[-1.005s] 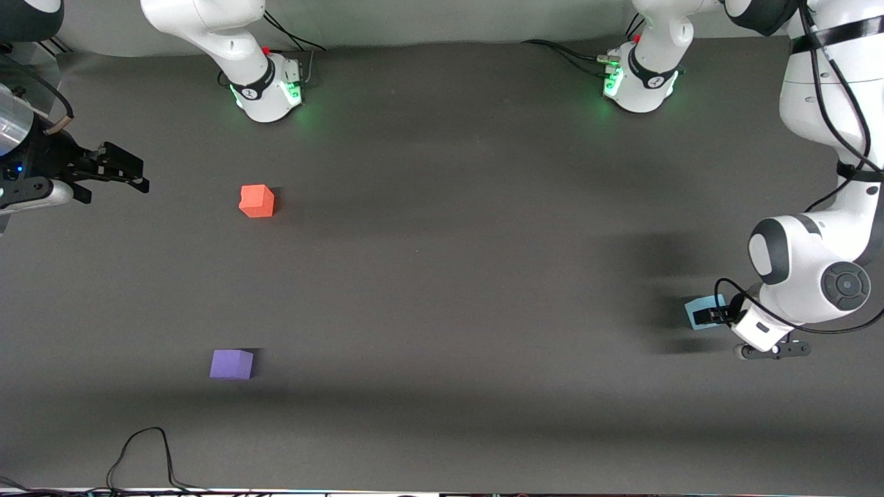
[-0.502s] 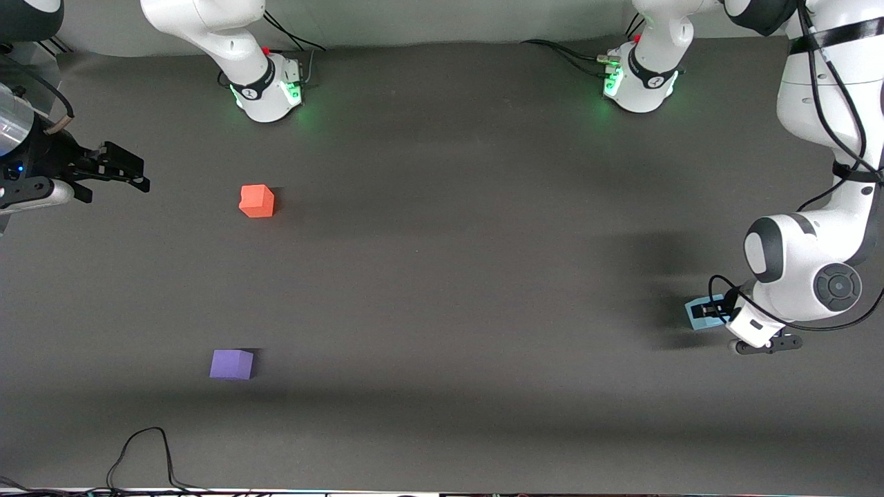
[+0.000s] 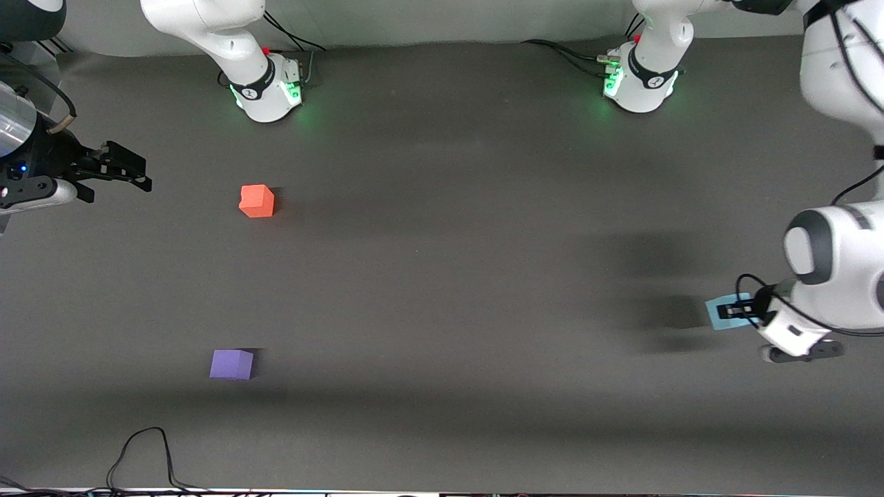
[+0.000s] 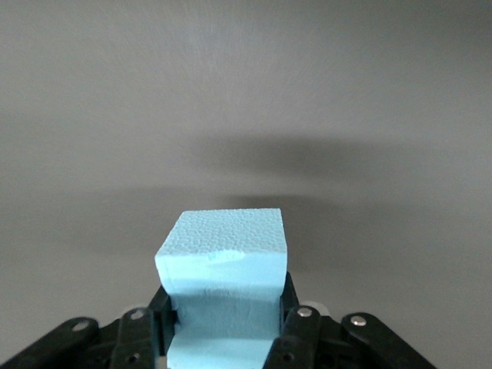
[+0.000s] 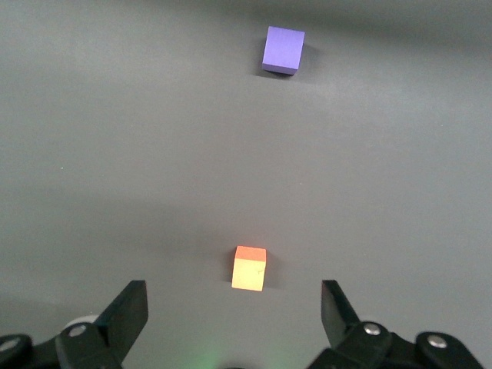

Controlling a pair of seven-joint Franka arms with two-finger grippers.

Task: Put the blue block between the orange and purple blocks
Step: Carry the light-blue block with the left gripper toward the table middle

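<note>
Next, my left gripper lets go of the blue block on the open dark grey mat at the middle of the table [image 3: 428, 272].
My left gripper [image 3: 733, 310] is shut on the light sky-blue block [image 3: 717, 322] and holds it above the table near the left arm's end. In the left wrist view the block [image 4: 223, 246] sits squeezed between the black fingers [image 4: 296, 327], with its shadow on the mat. The orange block [image 3: 256, 201] and the purple block [image 3: 231, 364] lie apart toward the right arm's end, the purple one nearer the front camera. My right gripper [image 3: 131, 176] waits open and empty beside the orange block; its wrist view shows the orange block [image 5: 249, 269] and the purple block [image 5: 283, 48].
The dark grey mat [image 3: 449, 276] covers the table. The arm bases [image 3: 266, 90] [image 3: 639, 79] stand along the back edge. A black cable [image 3: 145, 449] loops at the front edge near the right arm's end.
My left gripper has lifted the blue block straight up off the mat. The right arm has barely moved.
</note>
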